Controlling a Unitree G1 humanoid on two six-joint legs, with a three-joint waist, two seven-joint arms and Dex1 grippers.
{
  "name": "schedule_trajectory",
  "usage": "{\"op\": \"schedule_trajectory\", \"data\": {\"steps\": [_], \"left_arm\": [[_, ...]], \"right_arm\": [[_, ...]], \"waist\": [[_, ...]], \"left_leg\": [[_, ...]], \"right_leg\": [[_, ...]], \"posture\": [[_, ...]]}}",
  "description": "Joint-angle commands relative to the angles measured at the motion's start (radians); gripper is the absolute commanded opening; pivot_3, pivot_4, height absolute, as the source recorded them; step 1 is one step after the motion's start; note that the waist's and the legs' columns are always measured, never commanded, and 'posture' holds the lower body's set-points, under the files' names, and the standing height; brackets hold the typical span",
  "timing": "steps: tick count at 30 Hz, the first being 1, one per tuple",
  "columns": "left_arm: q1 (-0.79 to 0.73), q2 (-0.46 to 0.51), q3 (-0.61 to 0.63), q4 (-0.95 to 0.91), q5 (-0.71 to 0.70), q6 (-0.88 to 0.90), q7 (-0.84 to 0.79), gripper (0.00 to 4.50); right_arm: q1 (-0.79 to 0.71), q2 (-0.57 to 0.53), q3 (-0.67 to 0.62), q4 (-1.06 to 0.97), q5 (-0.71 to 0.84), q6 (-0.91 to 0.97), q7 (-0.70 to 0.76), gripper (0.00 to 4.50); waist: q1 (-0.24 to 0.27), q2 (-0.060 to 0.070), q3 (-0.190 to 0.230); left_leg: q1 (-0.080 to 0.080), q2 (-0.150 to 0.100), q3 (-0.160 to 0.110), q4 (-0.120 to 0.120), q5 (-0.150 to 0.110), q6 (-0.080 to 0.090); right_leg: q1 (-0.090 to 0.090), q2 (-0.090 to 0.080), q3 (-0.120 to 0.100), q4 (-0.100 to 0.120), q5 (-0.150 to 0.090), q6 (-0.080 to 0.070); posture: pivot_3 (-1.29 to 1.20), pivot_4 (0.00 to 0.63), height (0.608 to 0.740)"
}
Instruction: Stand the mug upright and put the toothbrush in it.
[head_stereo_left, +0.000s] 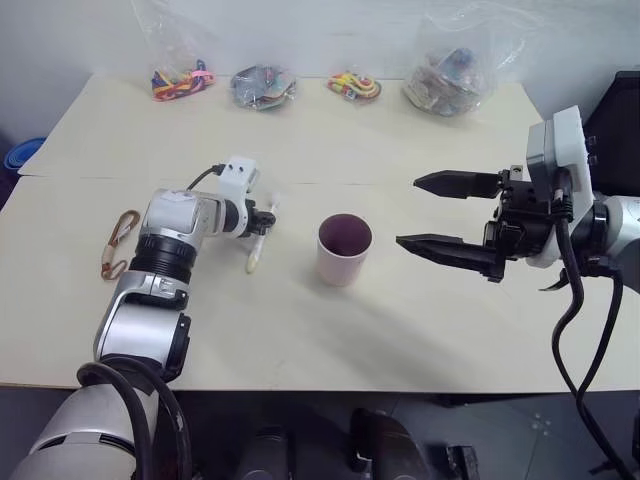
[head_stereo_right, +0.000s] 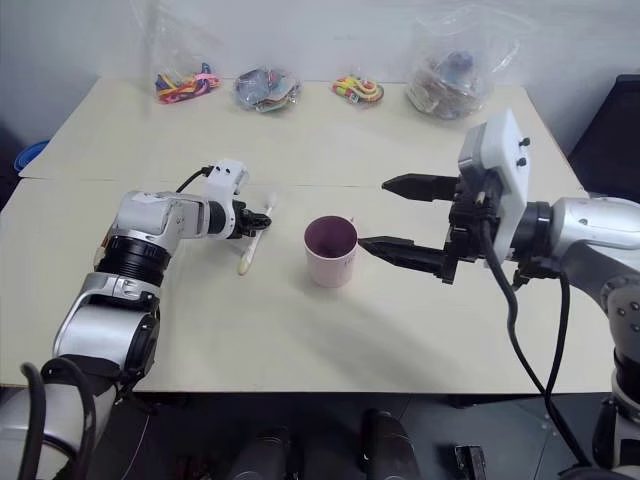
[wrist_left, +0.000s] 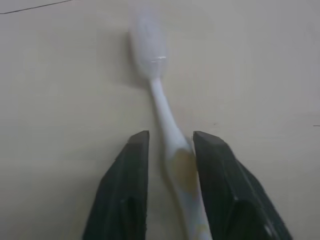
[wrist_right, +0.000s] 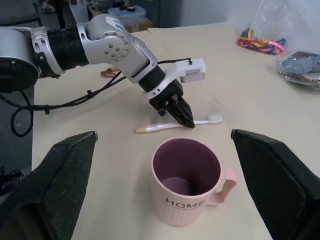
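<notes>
Next, I release the toothbrush from my left gripper inside the pale pink mug, leaning (head_stereo_left: 363, 242) on the mug's rim nearest my right gripper.
The pale pink mug (head_stereo_left: 345, 250) stands upright mid-table, its dark maroon inside showing; the right wrist view shows "HOME" lettering and a small handle on the mug (wrist_right: 187, 185). Left of it the toothbrush (wrist_left: 161, 107) lies flat on the table, white head away from my left arm. My left gripper (head_stereo_left: 262, 228) reaches down onto it, and its two black fingers are closing on the yellowish handle. My right gripper (head_stereo_left: 406, 211) hovers above the table just right of the mug, open wide and holding nothing.
A brown looped cord (head_stereo_left: 118, 243) lies left of my left arm. Several plastic bags of coloured items (head_stereo_left: 262, 87) line the table's far edge. A seam (head_stereo_left: 330, 184) crosses the tabletop behind the mug.
</notes>
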Motion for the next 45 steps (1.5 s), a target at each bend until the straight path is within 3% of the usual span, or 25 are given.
{"op": "schedule_trajectory", "data": {"steps": [1,5,8,13,17,23,27,35,38,41,45], "left_arm": [[0.021,0.004,0.009,-0.034,0.018,0.022,-0.008,0.40],[0.041,0.000,0.104,-0.161,-0.038,-0.105,-0.032,0.35],[0.050,-0.022,0.245,-0.306,-0.162,-0.166,-0.077,0.35],[0.070,-0.072,0.334,-0.539,-0.366,-0.174,-0.201,0.35],[0.093,-0.157,0.298,-0.662,-0.477,-0.116,-0.228,0.35],[0.143,-0.240,0.163,-0.624,-0.383,-0.237,-0.222,0.35],[0.163,-0.245,0.127,-0.575,-0.336,-0.317,-0.235,0.35],[0.198,-0.202,0.162,-0.635,-0.375,-0.315,-0.266,2.86],[0.231,-0.089,0.232,-0.702,-0.439,-0.220,-0.290,3.76],[0.270,0.113,0.276,-0.765,-0.494,-0.134,-0.404,3.76],[0.369,0.473,0.267,-0.800,-0.474,-0.175,-0.724,3.76]], "right_arm": [[0.019,-0.021,-0.050,-0.028,0.007,-0.016,-0.008,4.50],[0.062,-0.031,-0.096,-0.028,0.044,0.015,-0.030,4.50],[0.105,-0.041,-0.120,-0.048,0.028,0.010,-0.053,4.50],[0.141,-0.036,-0.157,-0.069,0.067,0.024,-0.108,4.50],[0.165,-0.034,-0.155,-0.085,0.065,0.020,-0.136,4.50],[0.158,-0.031,-0.153,-0.083,0.078,0.020,-0.173,4.50],[0.166,-0.033,-0.162,-0.084,0.091,0.020,-0.186,4.50],[0.186,-0.044,-0.173,-0.067,0.094,0.005,-0.171,4.50],[0.202,-0.054,-0.187,-0.051,0.092,0.003,-0.143,4.50],[0.246,-0.084,-0.220,-0.017,0.091,0.007,-0.065,4.50],[0.324,-0.158,-0.258,0.045,0.059,-0.008,0.107,4.50]], "waist": [[0.000,0.000,0.000],[-0.001,0.000,0.000],[0.000,0.000,0.000],[0.001,0.000,0.000],[0.004,0.000,0.000],[0.000,0.000,0.000],[0.000,0.000,0.000],[0.001,0.000,0.000],[-0.001,0.000,0.000],[-0.009,0.000,0.000],[-0.011,0.000,0.000]], "left_leg": [[0.000,0.000,0.000,0.000,0.000,0.000],[0.000,0.000,0.000,0.000,0.000,0.000],[-0.002,0.002,-0.001,0.001,0.000,0.000],[-0.003,0.002,-0.002,0.002,0.000,0.000],[-0.003,0.001,-0.003,0.003,0.000,0.000],[-0.001,0.001,-0.001,0.002,0.000,0.000],[-0.001,0.001,-0.001,0.002,0.000,0.000],[-0.002,0.001,-0.001,0.002,0.000,0.000],[-0.002,0.001,-0.001,0.001,0.000,0.000],[0.001,0.003,-0.002,-0.001,0.000,0.000],[0.001,0.003,-0.001,-0.002,0.000,0.000]], "right_leg": [[0.000,0.000,0.000,0.000,0.000,0.000],[0.000,0.000,0.000,0.000,0.000,0.000],[0.000,0.000,-0.001,0.000,0.000,0.000],[-0.001,-0.001,-0.002,-0.001,0.000,0.000],[0.000,-0.002,-0.002,0.000,0.000,0.001],[0.000,0.000,0.000,0.000,0.001,0.001],[0.000,0.000,0.000,-0.001,0.001,0.001],[0.000,0.000,0.000,-0.001,0.001,0.001],[0.000,0.000,0.000,-0.001,0.001,0.001],[0.000,0.001,0.001,-0.001,0.000,0.001],[0.000,0.002,0.001,-0.002,0.000,0.000]], "posture": [[0.00,0.150,0.740],[0.00,0.150,0.740],[0.00,0.150,0.740],[0.00,0.150,0.740],[0.00,0.150,0.740],[0.00,0.150,0.740],[0.00,0.150,0.740],[0.00,0.150,0.740],[0.00,0.150,0.740],[0.00,0.150,0.740],[0.00,0.150,0.740]]}}
